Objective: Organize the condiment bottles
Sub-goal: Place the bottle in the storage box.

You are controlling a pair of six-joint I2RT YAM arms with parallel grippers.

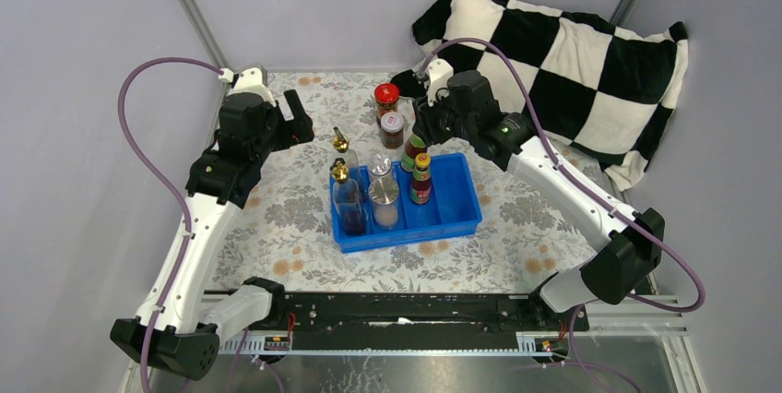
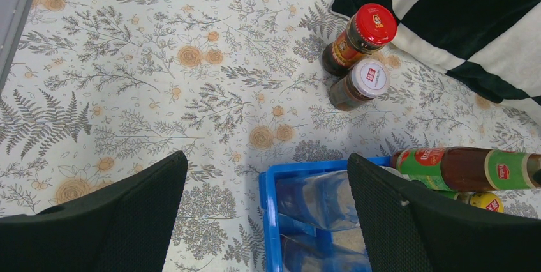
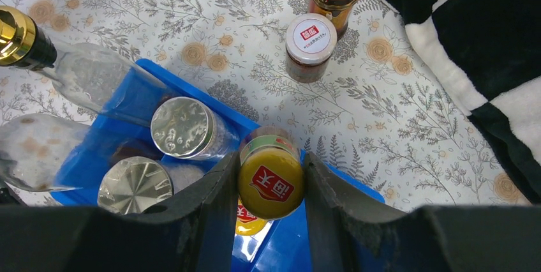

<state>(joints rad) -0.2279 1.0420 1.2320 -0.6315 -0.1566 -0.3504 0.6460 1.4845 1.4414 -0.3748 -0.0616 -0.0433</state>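
Observation:
My right gripper will put the dark sauce bottle down between the second yellow-capped bottle and the blue tray's far side (image 1: 419, 177) (image 3: 268, 166). The dark bottle is held over the tray's far edge.
My right gripper (image 1: 417, 135) (image 3: 270, 182) is shut on the yellow cap of a dark sauce bottle (image 1: 412, 151) (image 2: 472, 168), holding it over the far edge of the blue tray (image 1: 461, 218). A second yellow-capped bottle (image 1: 421, 179) (image 3: 250, 224) stands in the tray just beside it. Two clear gold-spouted bottles (image 1: 341, 146) (image 1: 347, 192) and two silver-lidded shakers (image 1: 380, 165) (image 1: 385, 195) stand in the tray's left half. A red-lidded jar (image 1: 386, 96) (image 2: 365, 32) and a white-lidded jar (image 1: 393, 127) (image 2: 361, 82) stand on the cloth behind the tray. My left gripper (image 1: 300, 125) (image 2: 265, 160) is open and empty, above the tray's far left corner.
A black-and-white checkered pillow (image 1: 572, 61) lies at the back right, close to the two jars. The flowered cloth (image 1: 286, 218) covers the table. Grey walls close in the left, back and right. The tray's right end (image 1: 456, 192) holds nothing.

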